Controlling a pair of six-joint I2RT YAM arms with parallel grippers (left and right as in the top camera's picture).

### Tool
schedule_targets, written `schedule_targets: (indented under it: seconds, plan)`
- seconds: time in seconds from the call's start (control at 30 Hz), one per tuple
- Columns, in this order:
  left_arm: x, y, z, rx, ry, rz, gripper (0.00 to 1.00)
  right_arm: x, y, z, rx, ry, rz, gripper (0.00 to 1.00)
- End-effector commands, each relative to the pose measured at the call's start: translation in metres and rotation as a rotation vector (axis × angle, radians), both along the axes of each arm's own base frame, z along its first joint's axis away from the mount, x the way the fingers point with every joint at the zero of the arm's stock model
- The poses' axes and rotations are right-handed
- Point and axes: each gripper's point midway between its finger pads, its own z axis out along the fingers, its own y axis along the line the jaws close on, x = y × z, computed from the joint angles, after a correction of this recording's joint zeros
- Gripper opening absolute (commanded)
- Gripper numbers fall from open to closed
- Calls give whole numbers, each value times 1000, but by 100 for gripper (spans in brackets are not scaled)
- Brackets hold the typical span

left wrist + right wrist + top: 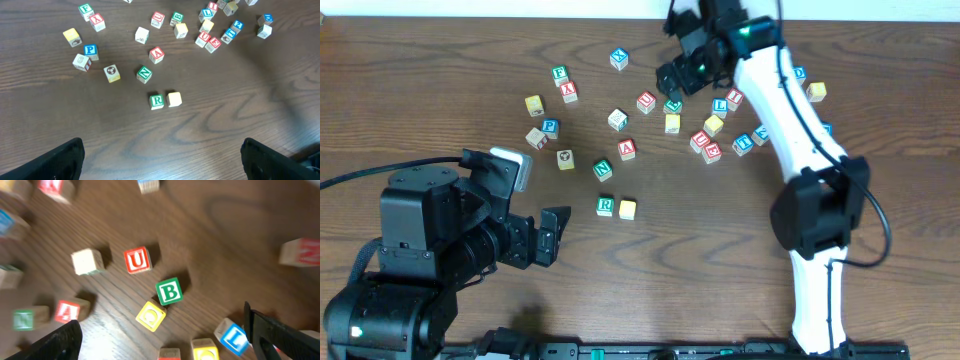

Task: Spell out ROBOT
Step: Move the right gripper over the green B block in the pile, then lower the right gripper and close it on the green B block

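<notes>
My right gripper is to grab the sides of the green B block (672, 106) (169, 291) beside the yellow O block next, because ROBOT needs a B.
A green R block (605, 206) stands mid-table with a plain yellow block (627, 208) just right of it; both also show in the left wrist view, the R block (157, 101) and the yellow block (174, 99). My left gripper (548, 238) (162, 165) is open and empty, near and left of them. My right gripper (685, 68) (167, 339) is open and empty, hovering over the far cluster. Below it lie a green B block (169, 292), a red U block (137, 260) and a yellow block with a round letter like O (151, 315).
Other letter blocks lie scattered across the far half: N (603, 169), A (627, 149), P (550, 126), a blue L (234, 335), and a group by the right arm (725, 135). The right arm (800, 140) stretches over the right side.
</notes>
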Motion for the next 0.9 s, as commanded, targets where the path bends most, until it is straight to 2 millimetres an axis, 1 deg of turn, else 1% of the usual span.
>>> schedule_targets:
  seconds: [0.0,0.07,0.2,0.33,0.4,0.43,0.5,0.67,0.87]
  plan:
    - [-1,-1,1,-6,-3,-7,98,4,0,-35,-115,9,40,99]
    - [-1,-1,1,-5,-3,-7,98,4,-1,-52,-167,20,64,99]
    - [-1,-1,1,-5,-3,-7,98,0,4,-76,-215,40,116,99]
    - [-1,-1,1,-6,-3,-7,98,-1,8,-90,-227,51,144,93]
    - [-1,-1,1,-5,-3,-7,98,-1,10,-98,-235,54,163,88]
    - [-1,-1,1,-6,-3,-7,98,0,10,-101,-235,55,163,89]
    - [-1,-1,1,-5,-3,-7,98,1,11,-103,-236,51,167,90]
    - [-1,-1,1,-5,-3,-7,98,7,14,-106,-230,29,167,82]
    - [-1,-1,1,-5,-3,-7,98,17,18,-104,-216,-12,162,83]
